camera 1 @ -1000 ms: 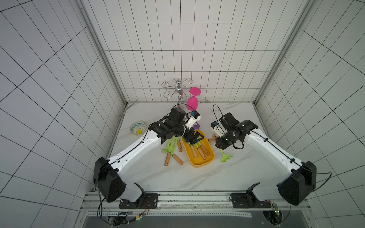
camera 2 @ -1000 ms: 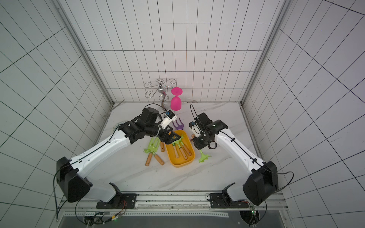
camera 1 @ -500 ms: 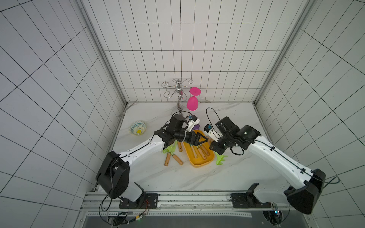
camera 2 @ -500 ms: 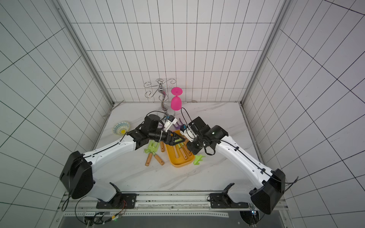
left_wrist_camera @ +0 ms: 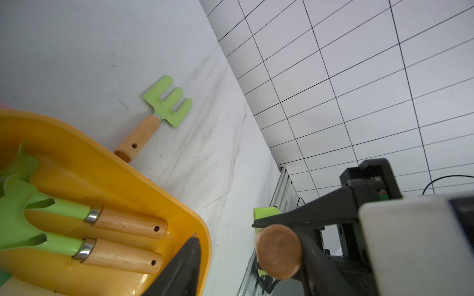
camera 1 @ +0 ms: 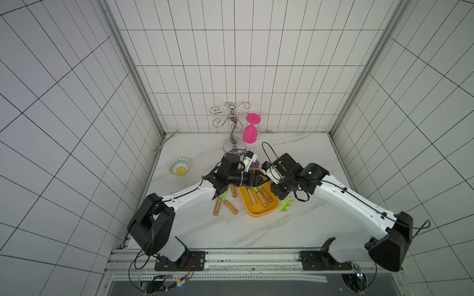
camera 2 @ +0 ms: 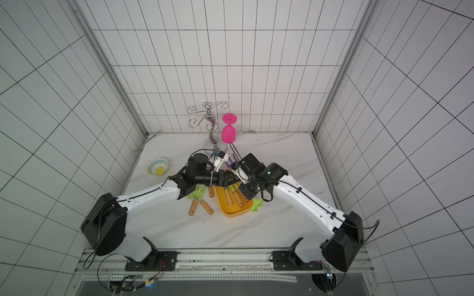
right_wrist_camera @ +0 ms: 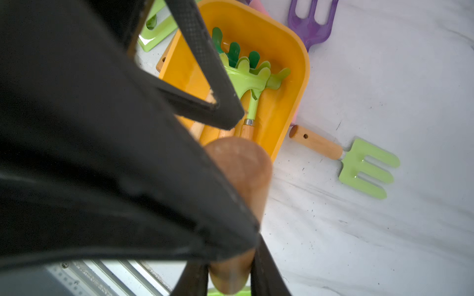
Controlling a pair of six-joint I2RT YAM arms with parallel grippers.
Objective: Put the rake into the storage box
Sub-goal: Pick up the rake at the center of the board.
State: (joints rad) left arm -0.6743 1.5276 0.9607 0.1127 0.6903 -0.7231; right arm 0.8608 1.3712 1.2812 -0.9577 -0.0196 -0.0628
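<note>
I need to take the handle's end [left_wrist_camera: 279, 251] with my left gripper while my right gripper comes round from the head's side, because the rake's head points opposite to the other rakes.
The rake has a wooden handle [right_wrist_camera: 243, 164] and a green head [camera 1: 286, 205], and it hangs over the right edge of the storage box. My right gripper [right_wrist_camera: 230, 276] is shut on the handle close to the head. My left gripper [left_wrist_camera: 250, 246] faces the handle's round end [left_wrist_camera: 279, 251]. That end lies against one finger, with a gap to the other finger [left_wrist_camera: 189, 258], so this gripper is open. The yellow-orange storage box [camera 1: 259, 211] [camera 2: 233, 211] holds other green rakes [left_wrist_camera: 123, 225]. In both top views the grippers meet above its far end.
A green fork [right_wrist_camera: 366, 169] [left_wrist_camera: 166, 102] lies on the table beside the box. A purple fork [right_wrist_camera: 310, 23] lies behind the box. Loose wooden-handled tools [camera 1: 218, 206] lie to its left. A patterned bowl [camera 1: 179, 166] sits far left. A pink glass [camera 1: 250, 133] hangs on a metal stand [camera 1: 232, 123] at the back.
Both arms have come together over the box. The right gripper has carried the rake leftward. The left gripper has swung toward the handle's end and its jaws have narrowed.
</note>
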